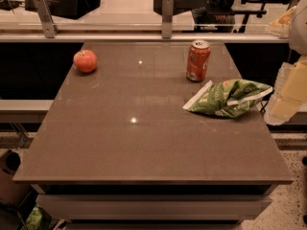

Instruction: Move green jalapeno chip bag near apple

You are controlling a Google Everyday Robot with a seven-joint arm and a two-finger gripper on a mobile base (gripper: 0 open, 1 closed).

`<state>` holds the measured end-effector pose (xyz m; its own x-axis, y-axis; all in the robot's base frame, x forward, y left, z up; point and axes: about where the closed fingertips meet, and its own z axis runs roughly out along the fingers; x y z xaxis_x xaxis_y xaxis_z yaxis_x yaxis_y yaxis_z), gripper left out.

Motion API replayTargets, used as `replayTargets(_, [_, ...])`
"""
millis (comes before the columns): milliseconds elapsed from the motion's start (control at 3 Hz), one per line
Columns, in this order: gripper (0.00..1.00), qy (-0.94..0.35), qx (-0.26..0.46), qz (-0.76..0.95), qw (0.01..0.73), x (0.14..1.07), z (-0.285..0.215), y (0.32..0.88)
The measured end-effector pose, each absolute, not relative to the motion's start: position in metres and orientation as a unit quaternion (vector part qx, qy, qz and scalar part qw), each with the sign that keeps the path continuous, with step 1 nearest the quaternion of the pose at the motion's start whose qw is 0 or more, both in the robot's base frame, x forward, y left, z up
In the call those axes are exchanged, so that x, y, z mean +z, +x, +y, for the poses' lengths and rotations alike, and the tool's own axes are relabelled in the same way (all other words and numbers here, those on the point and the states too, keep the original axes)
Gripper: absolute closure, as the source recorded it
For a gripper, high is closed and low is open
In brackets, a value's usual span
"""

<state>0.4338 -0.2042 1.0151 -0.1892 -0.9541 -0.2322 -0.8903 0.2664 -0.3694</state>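
Observation:
The next place for my gripper to go and close is the middle of the green jalapeno chip bag point(236, 97).
The green jalapeno chip bag point(228, 98) lies wrinkled on the right side of the brown table point(144, 147), its right end near the table's right edge. The apple point(85, 61) is small, round and red-orange, and sits at the far left of the table, a long way from the bag. My gripper point(289, 94) shows as a pale, yellowish shape at the right edge of the view. It is just right of the bag and off the table's side. It holds nothing that I can see.
An orange-red soda can point(197, 60) stands upright just behind and left of the bag. A glass barrier with metal posts point(167, 16) runs along the table's far edge. The floor drops away at the table's front and right edges.

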Motion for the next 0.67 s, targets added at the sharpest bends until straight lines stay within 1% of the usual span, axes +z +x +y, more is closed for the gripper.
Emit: replayTargets(667, [0.0, -0.596, -0.067, 0.769, 0.219, 1.0117, -0.2069, 0.4423])
